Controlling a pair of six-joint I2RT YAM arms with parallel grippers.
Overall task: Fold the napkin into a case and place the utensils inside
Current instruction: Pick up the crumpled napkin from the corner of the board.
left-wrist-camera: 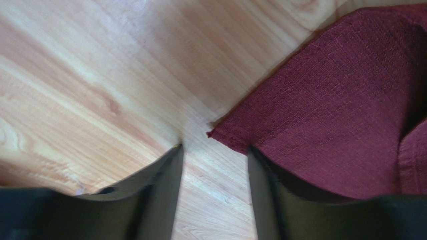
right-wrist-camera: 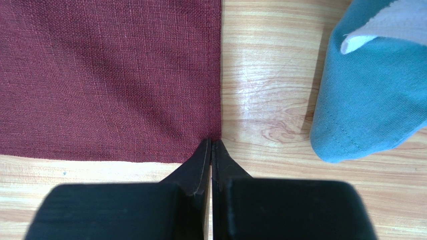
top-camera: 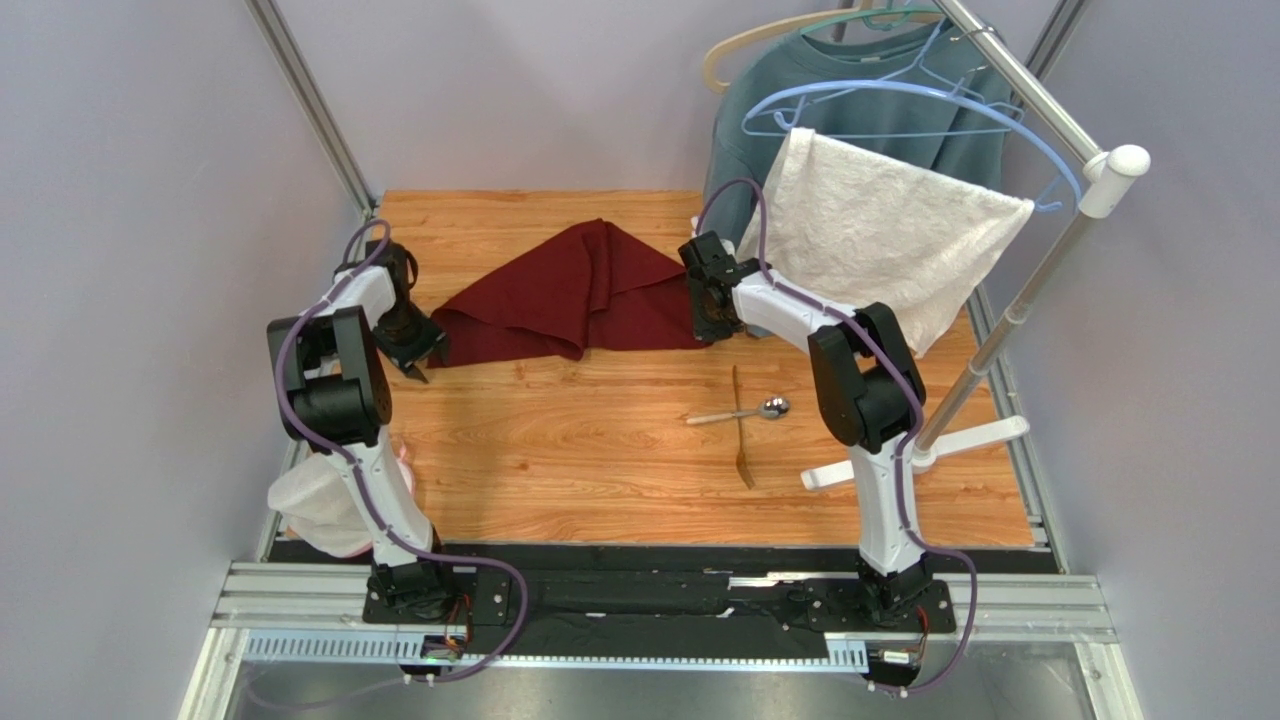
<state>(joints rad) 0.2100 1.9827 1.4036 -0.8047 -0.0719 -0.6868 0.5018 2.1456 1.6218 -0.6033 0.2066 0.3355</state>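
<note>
The napkin's corner is just ahead of the left gripper's open fingers, so the left gripper needs to pinch that corner (left-wrist-camera: 225,132) before both grippers lift and stretch the napkin.
The maroon napkin (top-camera: 579,293) lies at the back of the wooden table, humped up in its middle. My left gripper (top-camera: 418,357) is at its left corner. In the left wrist view it (left-wrist-camera: 215,150) stands open, low over the wood, with the napkin's corner (left-wrist-camera: 213,134) just ahead of the gap and one finger (left-wrist-camera: 270,190) over the cloth's edge. My right gripper (top-camera: 703,320) is at the right corner, its jaws (right-wrist-camera: 213,143) shut on the very tip of the napkin (right-wrist-camera: 110,75). The silver spoon (top-camera: 739,413) lies across the golden fork-like piece (top-camera: 741,443) on the table, nearer than the napkin.
A white towel (top-camera: 879,233) and a grey-blue sweatshirt (top-camera: 796,90) hang on a rack (top-camera: 1037,285) at the back right, close to my right arm. The sweatshirt's hem (right-wrist-camera: 366,95) hangs just right of the right gripper. A white cloth (top-camera: 316,503) sits by the left arm's base.
</note>
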